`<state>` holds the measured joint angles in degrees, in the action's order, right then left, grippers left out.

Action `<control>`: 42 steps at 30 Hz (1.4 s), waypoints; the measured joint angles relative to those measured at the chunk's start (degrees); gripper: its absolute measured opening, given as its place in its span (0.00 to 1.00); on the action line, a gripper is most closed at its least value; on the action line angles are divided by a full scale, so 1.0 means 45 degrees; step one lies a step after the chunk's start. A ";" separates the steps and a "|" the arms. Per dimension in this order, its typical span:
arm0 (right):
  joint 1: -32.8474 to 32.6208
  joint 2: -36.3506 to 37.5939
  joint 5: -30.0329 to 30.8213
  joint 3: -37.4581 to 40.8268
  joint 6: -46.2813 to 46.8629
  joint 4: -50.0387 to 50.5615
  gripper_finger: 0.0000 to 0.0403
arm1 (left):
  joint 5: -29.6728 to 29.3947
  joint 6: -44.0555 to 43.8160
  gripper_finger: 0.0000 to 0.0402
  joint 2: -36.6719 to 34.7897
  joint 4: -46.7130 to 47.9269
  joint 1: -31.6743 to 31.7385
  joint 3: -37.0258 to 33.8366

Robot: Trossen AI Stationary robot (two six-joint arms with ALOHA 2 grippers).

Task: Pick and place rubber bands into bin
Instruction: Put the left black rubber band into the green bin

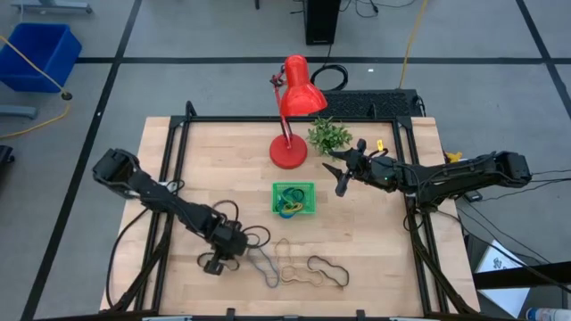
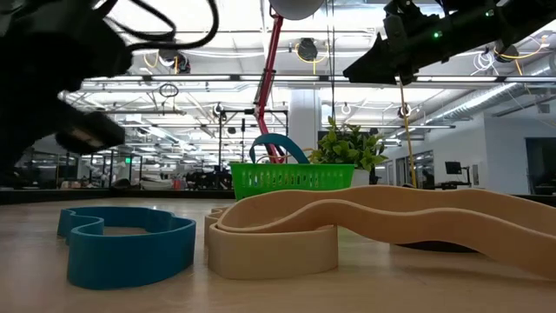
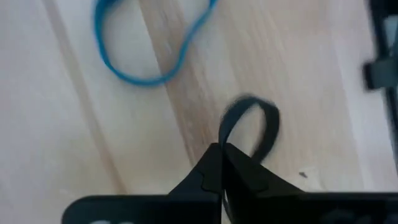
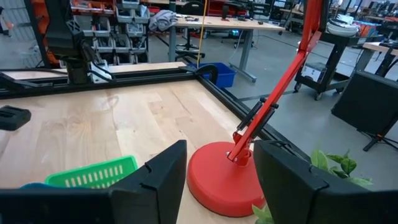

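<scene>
Next, I drop the black rubber band from my left gripper on top of the rubber bands in the green bin [image 1: 291, 196].
My left gripper [image 1: 217, 260] is low over the near left part of the table and is shut on a black rubber band [image 3: 250, 119], whose loop sticks out past the fingertips. Just beyond it a blue band [image 3: 149, 59] lies flat on the wood. More bands, black and tan [image 1: 303, 270], lie loose toward the near edge. In the low view a blue band [image 2: 130, 248] and a tan one [image 2: 347, 226] stand on edge. The green bin [image 1: 293, 200] at the table's middle holds a few bands. My right gripper [image 1: 342, 176] hangs open above the table, right of the bin. My left gripper pinches the black rubber band between its two fingertips [image 3: 214, 163]. One strand of the band's near end [image 3: 225, 140] runs into the closed tips, and the other passes behind the right finger. The fingers slant steeply down from above. The free loop bulges out beyond the tips over the wood.
A red desk lamp [image 1: 290, 111] stands behind the bin, its base [image 4: 224, 180] right in front of my right gripper. A small green plant [image 1: 329, 135] is beside it. A black frame [image 1: 169, 178] borders the wooden table, and dark cables [image 1: 234, 212] trail by my left arm.
</scene>
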<state>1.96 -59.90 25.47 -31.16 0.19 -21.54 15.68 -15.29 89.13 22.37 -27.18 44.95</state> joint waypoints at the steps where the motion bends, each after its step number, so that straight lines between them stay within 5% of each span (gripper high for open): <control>1: 0.0000 0.0000 0.0000 0.0000 0.0004 0.0005 0.45 | -0.0056 -0.0003 0.01 -0.0168 -0.0035 0.0076 0.0000; 15: 0.0000 0.0000 0.0000 0.0000 0.0039 -0.0199 0.45 | -0.3072 0.1052 0.01 -0.3908 -0.0976 0.1828 0.0024; 23: 0.0000 0.0000 0.0000 0.0000 0.0039 -0.0209 0.45 | -0.5218 0.1720 0.01 -0.5351 -0.3937 0.3254 0.0024; 31: 0.0000 0.0000 0.0000 0.0000 0.0039 -0.0208 0.45 | -0.5478 0.1719 0.02 -0.5239 -0.7578 0.4687 0.0034; 42: 0.0000 0.0000 0.0000 0.0000 0.0039 -0.0204 0.45 | -0.5198 0.2281 0.01 -0.3113 -0.9248 0.5862 0.0034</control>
<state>1.96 -59.90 25.47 -31.16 0.36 -22.46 -7.71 -5.03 75.13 -19.24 -0.80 45.10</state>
